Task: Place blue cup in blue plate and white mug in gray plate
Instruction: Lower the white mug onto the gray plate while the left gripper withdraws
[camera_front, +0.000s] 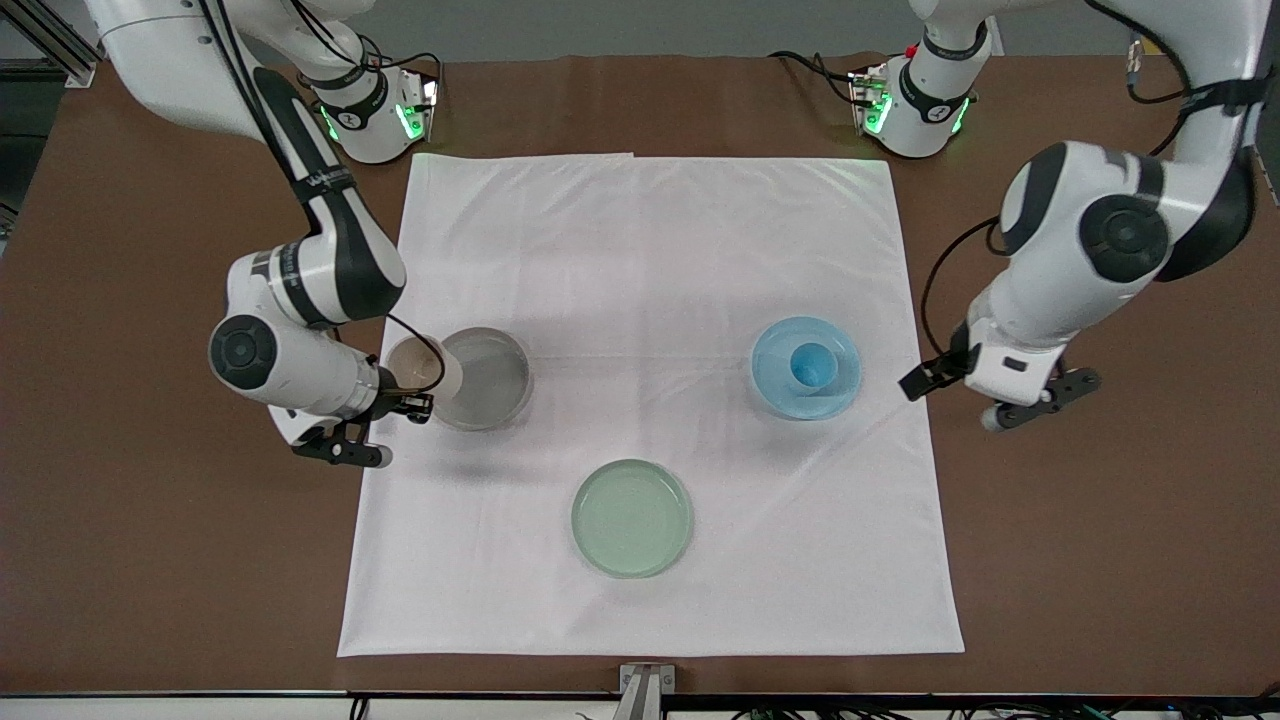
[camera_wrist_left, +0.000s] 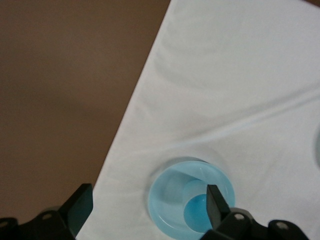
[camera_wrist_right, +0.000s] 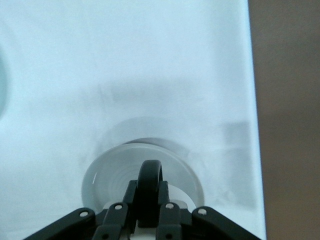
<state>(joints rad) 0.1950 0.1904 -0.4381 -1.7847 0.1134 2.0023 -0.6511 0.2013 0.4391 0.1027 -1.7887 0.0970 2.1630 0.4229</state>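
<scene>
The robot's right gripper needs to set the white mug upright on the middle of the gray plate (camera_front: 477, 378) (camera_wrist_right: 143, 194) and let go of it there.
My right gripper (camera_front: 405, 400) is shut on the black handle (camera_wrist_right: 150, 182) of the white mug (camera_front: 415, 362). It holds the mug upright over the rim of the gray plate (camera_front: 492, 378) at the right arm's end. The right wrist view shows the gray plate (camera_wrist_right: 115, 175) just past the mug (camera_wrist_right: 176, 192) and my gripper (camera_wrist_right: 150, 200). The blue cup (camera_front: 812, 365) stands upright in the blue plate (camera_front: 775, 362). My left gripper (camera_front: 922, 380) is open and empty, over the cloth's edge beside the blue plate. The left wrist view shows the plate (camera_wrist_left: 170, 200) and cup (camera_wrist_left: 196, 212) by my open gripper (camera_wrist_left: 148, 197).
A pale green plate (camera_front: 632, 518) lies on the white cloth (camera_front: 650, 250), nearer the front camera than the other two plates. The cloth covers the middle of the brown table (camera_front: 1100, 550). Both arm bases stand at the table's back edge.
</scene>
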